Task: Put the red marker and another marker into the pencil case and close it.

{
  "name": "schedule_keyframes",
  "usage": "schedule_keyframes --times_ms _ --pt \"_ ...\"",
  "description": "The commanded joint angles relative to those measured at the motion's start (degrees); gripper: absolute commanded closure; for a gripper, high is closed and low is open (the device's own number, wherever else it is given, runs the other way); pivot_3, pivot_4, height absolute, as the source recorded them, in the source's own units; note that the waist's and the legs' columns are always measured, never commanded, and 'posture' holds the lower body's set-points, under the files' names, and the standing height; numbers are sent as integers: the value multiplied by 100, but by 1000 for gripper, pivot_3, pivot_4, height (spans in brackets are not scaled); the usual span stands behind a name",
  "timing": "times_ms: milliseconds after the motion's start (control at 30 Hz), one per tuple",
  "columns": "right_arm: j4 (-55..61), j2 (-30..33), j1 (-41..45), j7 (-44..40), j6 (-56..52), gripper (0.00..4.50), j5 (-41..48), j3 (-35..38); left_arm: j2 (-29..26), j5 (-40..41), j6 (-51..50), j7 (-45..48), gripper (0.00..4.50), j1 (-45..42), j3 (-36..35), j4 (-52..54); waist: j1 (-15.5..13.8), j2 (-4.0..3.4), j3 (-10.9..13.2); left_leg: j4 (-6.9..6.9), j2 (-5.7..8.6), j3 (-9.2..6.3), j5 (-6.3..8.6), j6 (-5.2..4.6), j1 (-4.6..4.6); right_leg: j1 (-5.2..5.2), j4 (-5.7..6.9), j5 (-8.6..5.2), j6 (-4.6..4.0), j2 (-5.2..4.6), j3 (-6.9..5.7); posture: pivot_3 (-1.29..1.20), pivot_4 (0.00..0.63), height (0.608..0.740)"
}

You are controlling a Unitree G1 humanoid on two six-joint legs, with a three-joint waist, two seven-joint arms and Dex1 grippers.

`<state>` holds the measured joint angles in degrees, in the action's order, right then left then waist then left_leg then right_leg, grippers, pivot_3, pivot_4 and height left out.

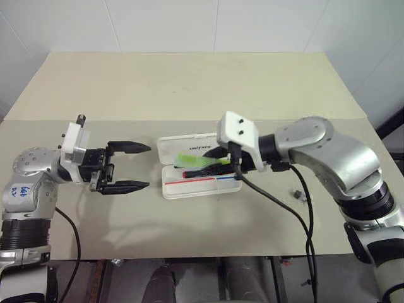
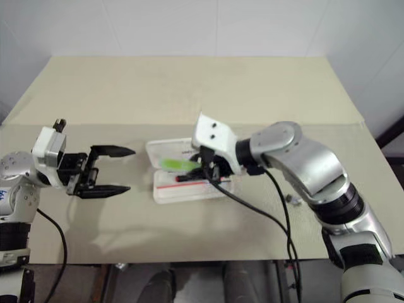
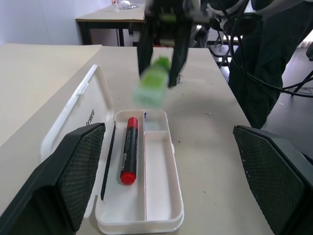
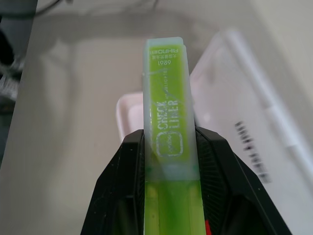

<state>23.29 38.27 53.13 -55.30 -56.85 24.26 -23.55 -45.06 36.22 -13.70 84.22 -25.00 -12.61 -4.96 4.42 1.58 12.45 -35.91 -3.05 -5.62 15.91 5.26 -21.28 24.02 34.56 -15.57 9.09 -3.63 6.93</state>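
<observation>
Next, my right gripper lets go of the light-green highlighter marker in the pencil case's front compartment (image 1: 189, 189), next to the red marker.
The white pencil case (image 1: 169, 189) lies open in the middle of the table, its lid (image 1: 173, 146) folded back. The red marker (image 3: 128, 149) rests inside one long compartment, red cap toward my left gripper. My right gripper (image 1: 218, 161) hovers just above the case, shut on the light-green highlighter marker (image 4: 166, 112), which sticks out past its fingertips (image 4: 122, 171) and is tilted down over the tray. My left gripper (image 1: 149, 166) is open and level, a short way left of the case, with nothing between its fingers (image 3: 73, 171).
A small dark grey bit (image 1: 300, 196) lies on the table right of the case, under my right forearm. A black cable (image 1: 278, 205) hangs from the right wrist toward the table's front edge. A seam (image 1: 189, 120) crosses the tabletop behind the case.
</observation>
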Motion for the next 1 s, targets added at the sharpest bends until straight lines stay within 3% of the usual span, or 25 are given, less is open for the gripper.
schedule_keyframes --times_ms 33,333,1000 --pt "-2 -103 7 -23 59 3397 -273 -528 -130 173 28 9 0 227 -302 248 18 0 0 2 0 1 0 0 1 0 -1 0 0 0 0 0 150 740" --pt "-545 -670 184 -56 602 3397 -899 -1229 -350 257 -36 43 0 688 -631 397 31 7 -4 6 -3 2 0 0 -17 37 25 -6 -10 0 -3 0 150 740" --pt "-1373 -1224 262 -409 1376 3397 -1592 -1287 -363 330 -72 -180 0 821 -659 637 40 9 -4 10 -12 1 0 0 -19 49 42 -15 -28 2 -22 0 150 740"
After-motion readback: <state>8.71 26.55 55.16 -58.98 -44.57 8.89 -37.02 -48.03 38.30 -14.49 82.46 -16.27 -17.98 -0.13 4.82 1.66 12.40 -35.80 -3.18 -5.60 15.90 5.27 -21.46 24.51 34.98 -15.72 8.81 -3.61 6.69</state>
